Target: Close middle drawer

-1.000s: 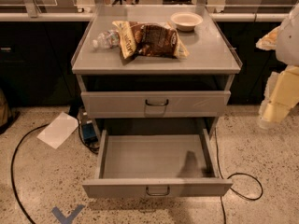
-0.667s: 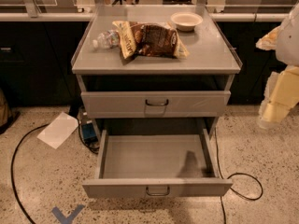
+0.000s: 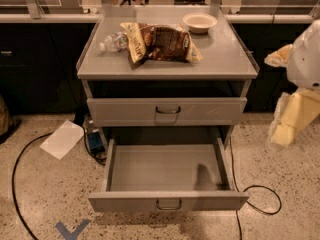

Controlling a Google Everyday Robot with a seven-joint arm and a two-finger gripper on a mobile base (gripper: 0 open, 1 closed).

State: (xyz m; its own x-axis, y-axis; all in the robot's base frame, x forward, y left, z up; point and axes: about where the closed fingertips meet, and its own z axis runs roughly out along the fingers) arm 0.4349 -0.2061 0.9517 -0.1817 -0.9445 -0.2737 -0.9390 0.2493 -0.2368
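Observation:
The robot's gripper should next close and move to the open middle drawer's front (image 3: 193,199), beside its small dark handle.
The middle drawer (image 3: 167,202) is pulled far out of the grey cabinet (image 3: 167,69). Its low flat front carries a small dark wire handle, and its shallow tray is empty. Above it another grey drawer (image 3: 167,111) with a taller front sits nearly flush. My arm and gripper (image 3: 292,119) show as white and cream shapes at the right edge. They are level with the upper drawer, to the right of the cabinet and apart from it. They touch nothing.
On the cabinet top lie a brown chip bag (image 3: 160,42), a plastic bottle (image 3: 112,41) and a white bowl (image 3: 199,22). Black cables (image 3: 260,196) run over the speckled floor on both sides. A white sheet (image 3: 62,139) lies at the left. Dark counters stand behind.
The cabinet looks the same size in view. The middle drawer is as far out as before, and the arm has moved a little down and to the left.

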